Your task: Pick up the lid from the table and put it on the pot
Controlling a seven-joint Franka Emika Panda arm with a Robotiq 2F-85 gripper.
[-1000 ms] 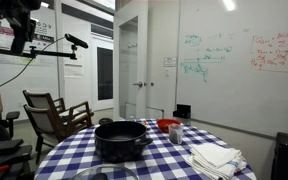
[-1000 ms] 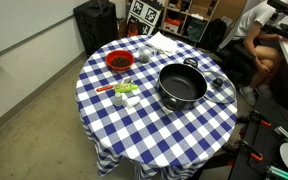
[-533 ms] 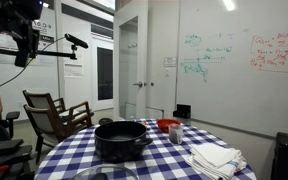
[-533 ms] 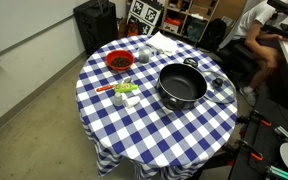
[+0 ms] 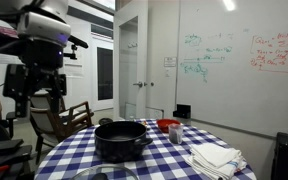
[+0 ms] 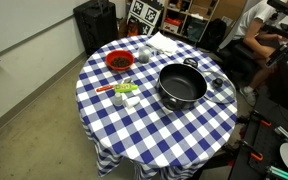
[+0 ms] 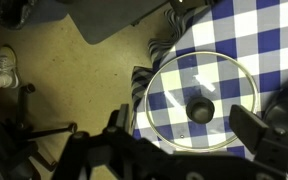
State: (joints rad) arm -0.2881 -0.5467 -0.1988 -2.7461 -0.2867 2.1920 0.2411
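Observation:
Next, my gripper needs to go down to the dark knob (image 5: pixel 101 176) (image 7: pixel 200 110) in the middle of the see-through lid and close there.
The see-through lid (image 7: pixel 216 75) with a dark knob lies flat at the edge of the checkered table, right under my gripper (image 7: pixel 187 128) in the wrist view. The gripper is open, with one finger on each side of the lid and well above it. In both exterior views the lid (image 6: pixel 221 91) lies beside the black pot (image 6: pixel 182 86), which also shows at the table's middle (image 5: pixel 121 139). The lid (image 5: pixel 97 173) lies at the near table edge. The gripper (image 5: pixel 36 92) hangs high, off the table's side.
A red bowl (image 6: pixel 120 61), small items (image 6: pixel 125 92) and white cloths (image 5: pixel 216 158) are on the table. A person (image 6: pixel 252 30) sits by the table's far side. A chair (image 5: pixel 54 115) stands behind the table. Floor and chair legs show beyond the table edge (image 7: pixel 44 80).
The arm has swung down and toward the table in the exterior view; it now fills the upper left. Pot and lid have not moved.

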